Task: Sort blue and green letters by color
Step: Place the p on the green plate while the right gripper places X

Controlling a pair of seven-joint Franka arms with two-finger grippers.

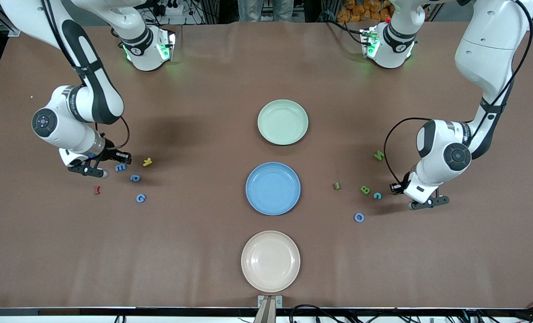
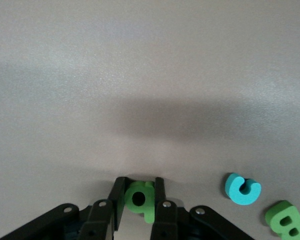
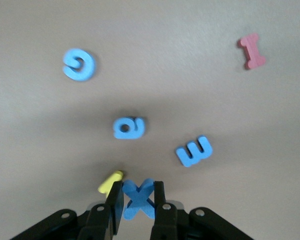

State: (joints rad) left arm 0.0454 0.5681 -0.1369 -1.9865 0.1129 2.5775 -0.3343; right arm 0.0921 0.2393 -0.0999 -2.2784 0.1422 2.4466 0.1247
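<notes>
The robot's right gripper needs to release the blue X near the middle of the blue plate (image 1: 268,189).
My left gripper (image 1: 396,187) is shut on a green letter (image 2: 140,200), low over the table toward the left arm's end, beside a teal C (image 2: 242,189) and a green B (image 2: 286,224). A green N (image 1: 379,155), a green I (image 1: 336,185) and a blue O (image 1: 359,217) lie around there. My right gripper (image 1: 123,157) is shut on a blue X (image 3: 138,198), raised over the table toward the right arm's end. By it lie a blue M (image 3: 194,151), a blue round letter (image 3: 129,127) and a blue G (image 3: 79,64).
Three plates stand in a row down the table's middle: a pale green plate (image 1: 283,122), a blue plate (image 1: 273,188) and a beige plate (image 1: 270,261) nearest the front camera. A yellow letter (image 3: 110,181) lies beside the right gripper. A dark red letter (image 3: 252,51) lies near the blue ones.
</notes>
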